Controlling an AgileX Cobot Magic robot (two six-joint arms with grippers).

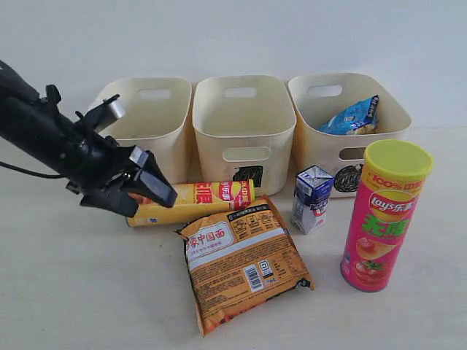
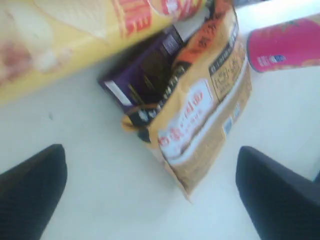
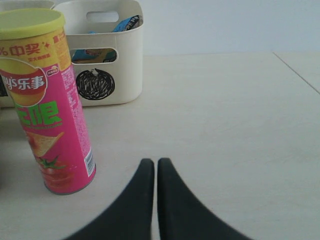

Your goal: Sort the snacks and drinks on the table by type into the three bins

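The orange bag is next for my left gripper, which should go to it and grab its edge [image 1: 192,265] [image 2: 162,156] beside the wide end of its white label.
A yellow-and-red crisp tube [image 1: 201,200] [image 2: 65,35] lies on its side in front of the bins. My left gripper [image 1: 152,203] [image 2: 150,200] hovers open by its left end, holding nothing. An orange bag [image 1: 244,262] [image 2: 200,115] lies flat just in front of the tube. The small blue-and-white carton [image 1: 312,197] stands right of them. Further right, the pink tube [image 1: 385,215] [image 3: 47,100] with a yellow-green lid stands upright. Three cream bins [image 1: 139,117] [image 1: 241,124] [image 1: 350,120] line the back. My right gripper [image 3: 156,165] is shut and empty, above the table beside the pink tube.
A blue-and-white bag [image 1: 354,117] [image 3: 125,22] lies in the right bin [image 3: 107,55], which bears a black circle [image 3: 95,84]. The left and middle bins show nothing inside. A dark box side [image 2: 145,75] shows between the tube and the orange bag. A white wall stands behind.
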